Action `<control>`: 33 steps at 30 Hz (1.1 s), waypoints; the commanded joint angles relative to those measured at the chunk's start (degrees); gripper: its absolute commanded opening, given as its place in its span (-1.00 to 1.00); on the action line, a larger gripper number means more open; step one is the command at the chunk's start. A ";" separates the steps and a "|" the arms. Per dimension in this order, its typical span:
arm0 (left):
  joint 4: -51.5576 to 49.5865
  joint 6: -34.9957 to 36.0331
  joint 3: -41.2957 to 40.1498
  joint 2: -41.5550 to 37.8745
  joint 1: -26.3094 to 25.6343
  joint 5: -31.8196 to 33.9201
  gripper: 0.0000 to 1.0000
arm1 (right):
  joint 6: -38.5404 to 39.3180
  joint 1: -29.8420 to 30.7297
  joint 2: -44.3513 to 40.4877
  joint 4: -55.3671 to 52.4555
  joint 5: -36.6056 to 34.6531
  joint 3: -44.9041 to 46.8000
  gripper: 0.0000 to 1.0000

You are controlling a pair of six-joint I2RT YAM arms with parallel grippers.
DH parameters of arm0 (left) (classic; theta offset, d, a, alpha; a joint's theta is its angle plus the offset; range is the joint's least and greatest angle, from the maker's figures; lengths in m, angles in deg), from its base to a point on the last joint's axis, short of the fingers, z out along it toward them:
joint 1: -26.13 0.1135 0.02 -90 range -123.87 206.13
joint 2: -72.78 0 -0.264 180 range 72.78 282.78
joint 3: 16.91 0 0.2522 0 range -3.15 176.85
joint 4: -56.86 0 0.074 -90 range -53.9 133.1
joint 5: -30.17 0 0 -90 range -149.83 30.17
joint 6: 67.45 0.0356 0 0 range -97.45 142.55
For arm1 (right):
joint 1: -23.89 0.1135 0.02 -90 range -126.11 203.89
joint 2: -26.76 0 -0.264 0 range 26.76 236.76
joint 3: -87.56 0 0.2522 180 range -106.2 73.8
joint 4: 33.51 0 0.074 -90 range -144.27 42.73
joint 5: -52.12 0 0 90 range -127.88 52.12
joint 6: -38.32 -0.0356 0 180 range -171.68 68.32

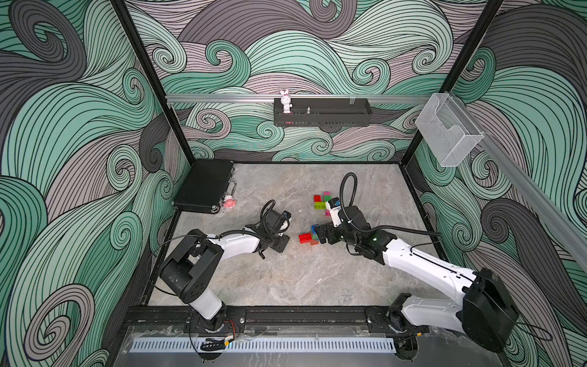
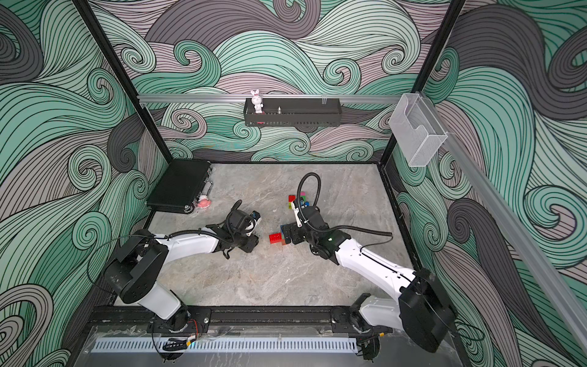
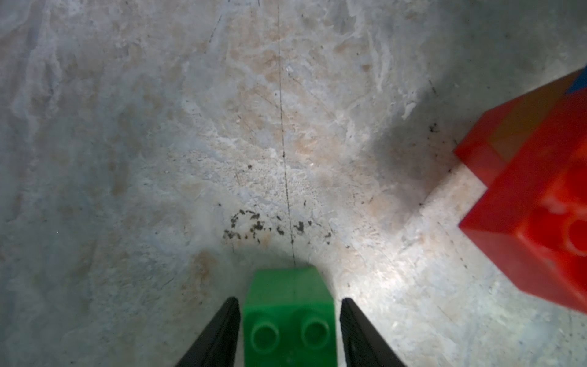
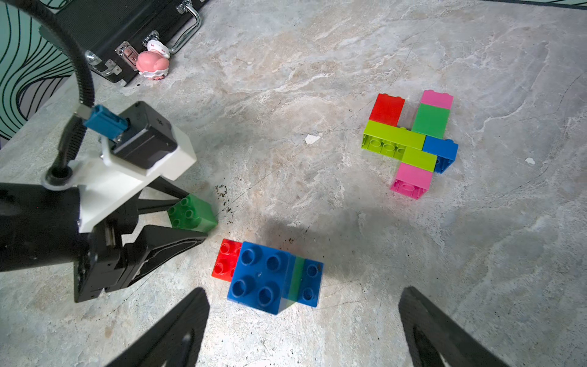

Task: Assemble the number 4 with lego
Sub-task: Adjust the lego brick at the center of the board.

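Observation:
The dark green brick's studs are under my left gripper, which points steeply down, so I should open it, tilt it flatter and grab the brick's sides (image 4: 206, 215) before stacking it.
A dark green lego brick (image 3: 289, 317) stands upright on the table between the fingers of my left gripper (image 3: 289, 300), with a thin gap on each side. The right wrist view shows the same brick (image 4: 192, 214) between those open fingers. My right gripper (image 4: 305, 289) is wide open and holds nothing. It hovers over a small cluster: a blue brick (image 4: 260, 279), a red one (image 4: 225, 259) and a green-and-blue piece. Farther back lies a joined lego shape (image 4: 409, 139) of red, lime, green, blue and pink bricks, which also shows in a top view (image 1: 322, 201).
A black case (image 1: 203, 186) lies at the table's back left with a pink toy (image 1: 229, 202) beside it. On the back wall is a black shelf (image 1: 322, 116) with a rabbit figure (image 1: 285, 101). A clear bin (image 1: 448, 130) hangs on the right wall.

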 commanded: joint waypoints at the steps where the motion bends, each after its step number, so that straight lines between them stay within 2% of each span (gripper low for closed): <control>1: 6.89 -1.39 -2.66 -2.43 0.52 -1.79 0.25 | 0.83 0.05 -0.94 -0.49 -1.41 -0.92 0.89; 4: 14.81 -2.13 -6.63 -3.30 0.86 -2.79 0.31 | 1.22 0.06 -1.10 -0.54 -1.67 -1.01 0.89; 9: 37.70 -1.39 -18.96 -4.73 0.84 -1.17 0.31 | 1.36 0.11 -1.54 -0.78 -2.19 -0.83 0.89; 13: 42.51 -0.21 -21.38 -4.60 0.83 0.30 0.25 | 1.57 0.07 -1.81 -0.74 -2.50 -0.74 0.89; 16: 50.63 0.51 -24.61 -3.27 0.87 -0.01 0.22 | 1.54 0.05 -1.81 -0.65 -2.55 -0.75 0.89; 24: 60.31 2.06 -25.47 2.29 0.89 -1.31 0.08 | 1.54 0.08 -1.79 -0.52 -2.15 -0.83 0.89; 30: 61.94 2.60 -25.55 3.21 0.83 -1.90 0.01 | 1.45 0.05 -2.10 -0.58 -2.18 -0.48 0.88; 33: 61.90 2.74 -25.72 2.95 0.87 -2.14 -0.10 | 1.47 0.12 -2.19 -0.61 -2.06 -0.26 0.88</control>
